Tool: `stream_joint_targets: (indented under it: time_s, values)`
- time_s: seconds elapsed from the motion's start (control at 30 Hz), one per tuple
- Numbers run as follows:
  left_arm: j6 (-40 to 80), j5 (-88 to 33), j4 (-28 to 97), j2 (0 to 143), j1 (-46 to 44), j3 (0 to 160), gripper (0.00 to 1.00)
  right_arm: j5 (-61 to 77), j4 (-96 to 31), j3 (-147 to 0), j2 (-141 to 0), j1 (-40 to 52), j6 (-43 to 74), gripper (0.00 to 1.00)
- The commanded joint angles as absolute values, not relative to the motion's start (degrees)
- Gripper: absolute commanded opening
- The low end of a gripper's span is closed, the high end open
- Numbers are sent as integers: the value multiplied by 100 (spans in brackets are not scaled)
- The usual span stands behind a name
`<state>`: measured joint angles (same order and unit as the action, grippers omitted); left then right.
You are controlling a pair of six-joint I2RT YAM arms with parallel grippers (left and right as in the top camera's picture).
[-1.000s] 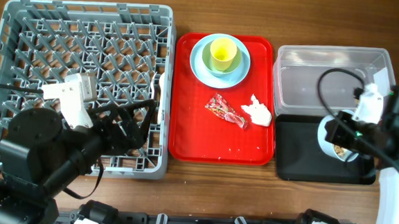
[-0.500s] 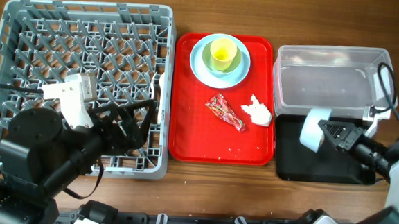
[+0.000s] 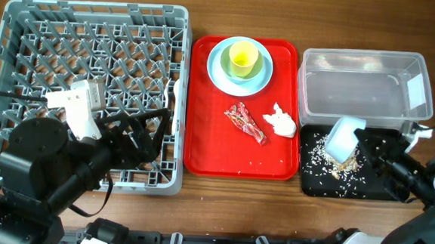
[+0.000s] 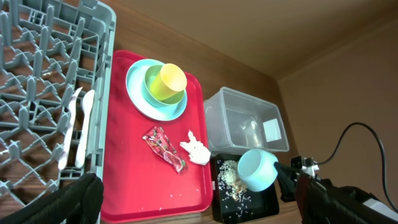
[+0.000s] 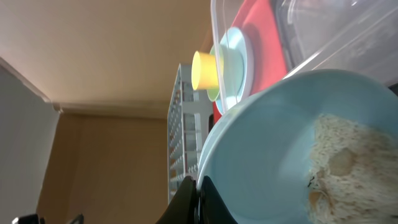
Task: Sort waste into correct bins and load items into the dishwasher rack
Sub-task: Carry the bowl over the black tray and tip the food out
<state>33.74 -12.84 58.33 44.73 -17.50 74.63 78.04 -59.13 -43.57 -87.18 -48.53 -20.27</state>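
Observation:
My right gripper is holding the pale blue bowl, tipped on its side over the black tray. Next, I let go of it on the red tray's front corner [image 3: 216,151] beside the grey rack.
My right gripper [image 3: 369,145] is shut on the rim of a pale blue bowl [image 3: 343,139] and holds it tipped on its side over the black tray [image 3: 316,185]. Rice-like scraps [image 3: 329,157] lie scattered on that tray, and some still cling inside the bowl [image 5: 339,155]. The right wrist view shows the jaws [image 5: 199,193] pinching the bowl's rim. My left gripper [image 3: 145,129] is open and empty over the grey rack's [image 3: 94,39] front right part. A red wrapper [image 3: 246,122] and a white napkin [image 3: 279,121] lie on the red tray [image 3: 208,148].
A yellow cup [image 3: 242,58] stands in a small bowl on a pale blue plate [image 3: 217,73] at the back of the red tray. A white fork and spoon [image 3: 170,104] lie in the rack's right side. The clear tub [image 3: 356,89] stands behind the black tray.
My right gripper has swung the bowl over onto its side and to the left. Rice has spilled out onto the black tray. The left arm has not moved.

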Motion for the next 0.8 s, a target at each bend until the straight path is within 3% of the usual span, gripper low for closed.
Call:
stream_joint_targets:
  time_s: [0.0,0.2,0.77]
  values:
    - [3347,-1210,5817,4462,-1719,7470,100,8270,-6042,-4353,-8759,-5140,-2080,4]
    - [3347,-1210,5817,4462,-1719,7470,100,9306,-6567,-4353,-8759,-5452,-1999,4]
    - [3347,-1212,5817,4462,-1719,7470,100,9153,-7474,-4344,-8742,-5452,-1806,4]
